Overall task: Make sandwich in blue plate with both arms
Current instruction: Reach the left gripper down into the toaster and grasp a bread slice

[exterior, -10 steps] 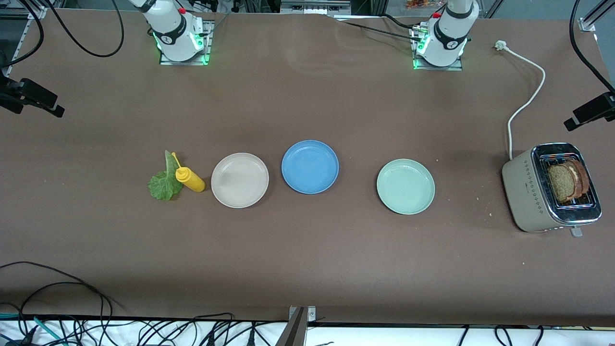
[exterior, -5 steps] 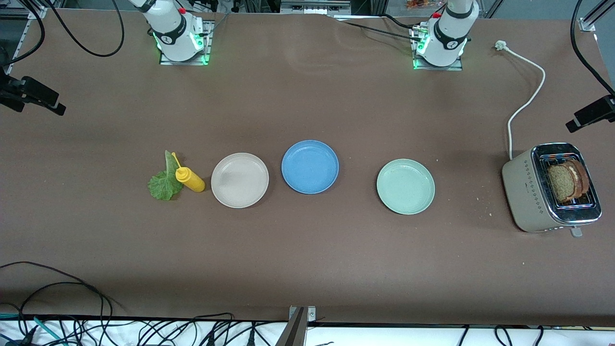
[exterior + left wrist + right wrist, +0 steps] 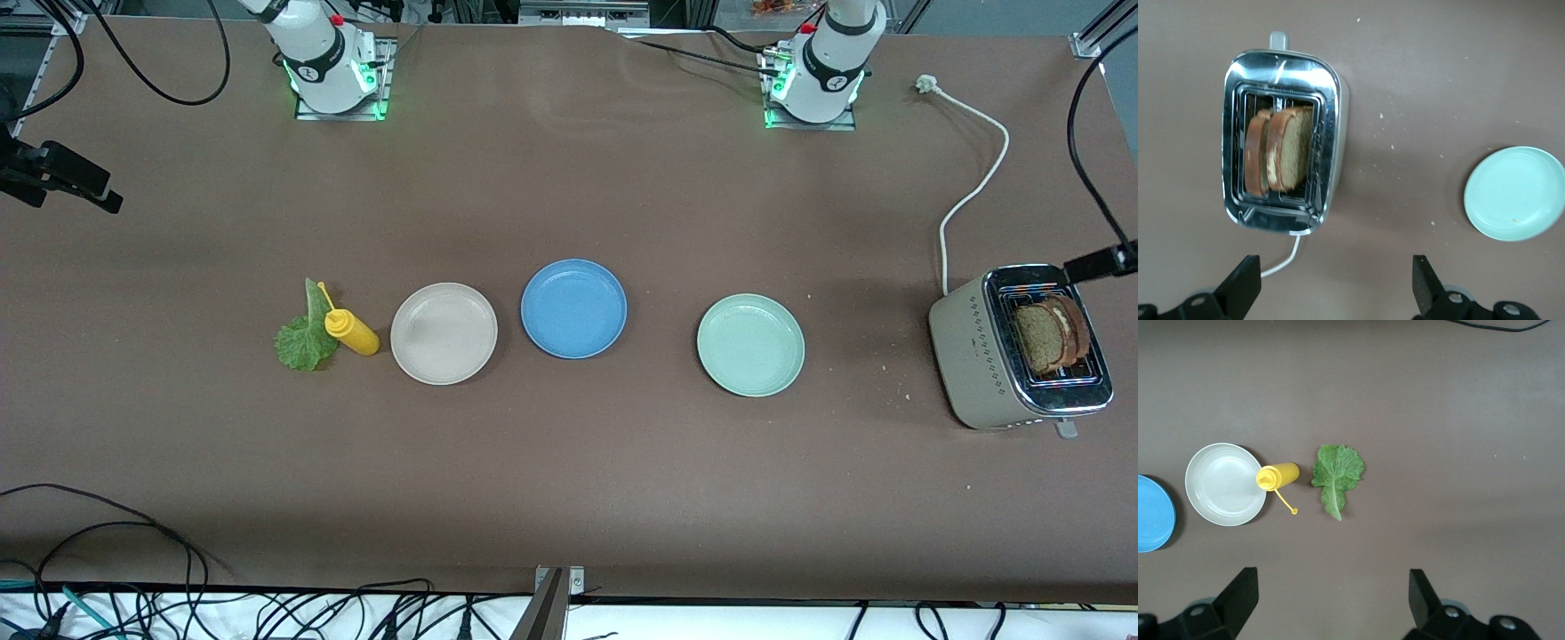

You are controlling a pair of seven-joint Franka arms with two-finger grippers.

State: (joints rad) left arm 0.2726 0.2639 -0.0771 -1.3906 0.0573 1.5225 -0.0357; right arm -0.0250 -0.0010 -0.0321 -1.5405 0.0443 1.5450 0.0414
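Note:
My left gripper is to go to the toaster slot nearer the mint-green plate next. It should close on the bread slice's top edge point(image 3: 1063, 332) point(image 3: 1276, 145) there and leave the other slice standing.
The blue plate point(image 3: 573, 308) lies empty mid-table between a beige plate point(image 3: 444, 333) and a mint-green plate point(image 3: 750, 345). Two brown bread slices point(image 3: 1049, 336) point(image 3: 1281, 150) stand in the toaster point(image 3: 982, 351) at the left arm's end. A green lettuce leaf point(image 3: 302, 345) point(image 3: 1336, 472) lies flat on the table at the right arm's end. My left gripper point(image 3: 1335, 267) hangs open over bare table beside the toaster; one black part of it point(image 3: 1101, 262) shows above the toaster's rim. My right gripper point(image 3: 1331, 580) is open and empty, high over the table near the lettuce.
A yellow squeeze bottle point(image 3: 352, 332) stands upright, just clear of the lettuce and next to the beige plate. The toaster's white cord point(image 3: 973, 191) trails toward the left arm's base. Cables hang along the table's front edge point(image 3: 267, 613).
The left gripper has moved down and sideways over bare table beside the toaster, mostly in the last half second. The right gripper has barely shifted. Plates, lettuce and bread have not moved.

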